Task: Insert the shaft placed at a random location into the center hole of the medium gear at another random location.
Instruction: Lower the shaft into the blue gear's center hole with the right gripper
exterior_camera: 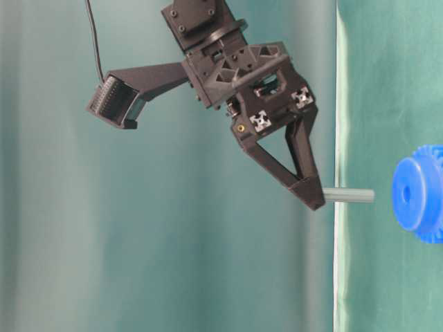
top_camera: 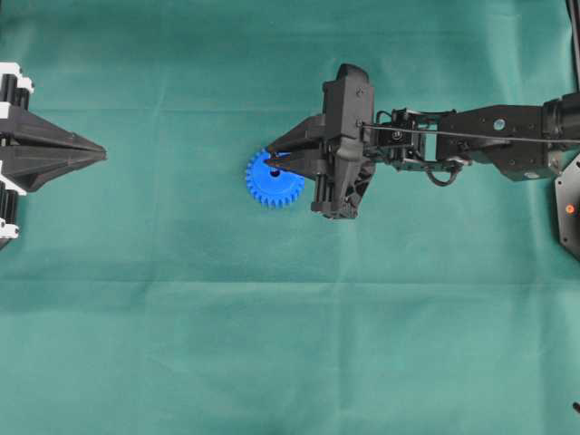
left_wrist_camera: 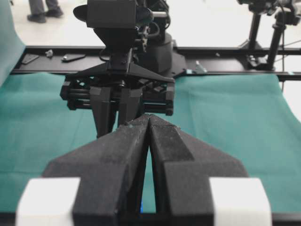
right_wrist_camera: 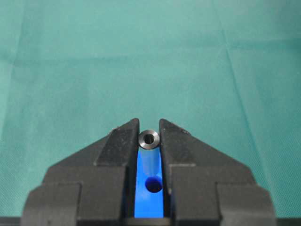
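Note:
My right gripper is to set the grey rod free upright in the dark center hole of the blue medium gear [top_camera: 275, 172] [right_wrist_camera: 153, 184].
The blue medium gear [top_camera: 272, 181] lies flat on the green cloth near the middle. My right gripper [top_camera: 270, 163] hovers over it, shut on the grey shaft [right_wrist_camera: 149, 139], which stands on end between the fingertips. In the table-level view the shaft [exterior_camera: 349, 196] points at the gear's face [exterior_camera: 419, 194] with a clear gap between them. In the right wrist view the center hole [right_wrist_camera: 153, 184] shows between the jaws, just under the shaft. My left gripper [top_camera: 100, 154] rests at the far left, shut and empty; it also shows in the left wrist view [left_wrist_camera: 149, 118].
The green cloth [top_camera: 290, 344] covers the whole table. A black mount plate [top_camera: 569, 208] sits at the right edge. The right arm [top_camera: 471, 140] stretches in from the right. A black rail [left_wrist_camera: 225, 70] runs along the table's far end behind the right arm's base.

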Tool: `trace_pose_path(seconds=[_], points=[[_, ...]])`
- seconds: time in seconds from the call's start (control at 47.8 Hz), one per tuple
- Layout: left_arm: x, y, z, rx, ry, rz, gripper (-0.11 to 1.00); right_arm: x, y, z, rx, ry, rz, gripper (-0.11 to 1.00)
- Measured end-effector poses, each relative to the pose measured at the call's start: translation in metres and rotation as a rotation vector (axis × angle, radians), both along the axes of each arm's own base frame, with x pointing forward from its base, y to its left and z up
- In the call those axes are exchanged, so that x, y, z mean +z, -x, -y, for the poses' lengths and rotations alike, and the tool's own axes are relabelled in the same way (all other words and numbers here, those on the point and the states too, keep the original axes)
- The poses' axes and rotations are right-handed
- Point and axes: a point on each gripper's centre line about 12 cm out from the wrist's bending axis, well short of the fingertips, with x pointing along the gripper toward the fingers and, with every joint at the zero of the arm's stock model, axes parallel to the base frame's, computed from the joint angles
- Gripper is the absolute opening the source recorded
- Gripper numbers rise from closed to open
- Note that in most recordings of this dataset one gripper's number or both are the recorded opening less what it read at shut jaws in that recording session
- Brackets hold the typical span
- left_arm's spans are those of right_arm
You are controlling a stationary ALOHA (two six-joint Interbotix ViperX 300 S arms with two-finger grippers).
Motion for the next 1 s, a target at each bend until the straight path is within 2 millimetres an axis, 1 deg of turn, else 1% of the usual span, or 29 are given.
trace_pose_path(seconds=[0.397, 0.837, 1.004], points=[[-0.001, 0.0, 0.0, 0.0, -0.003, -0.003, 0.0, -0.003, 0.0, 0.001, -0.003, -0.002, -0.008, 0.13], [0.0, 0.0, 0.0, 0.0, -0.002, -0.002, 0.0, -0.026, -0.004, 0.001, -0.003, -0.004, -0.046, 0.13], [0.0, 0.0, 0.0, 0.0, -0.002, -0.002, 0.0, -0.033, -0.005, 0.004, -0.01, -0.004, -0.055, 0.13]])
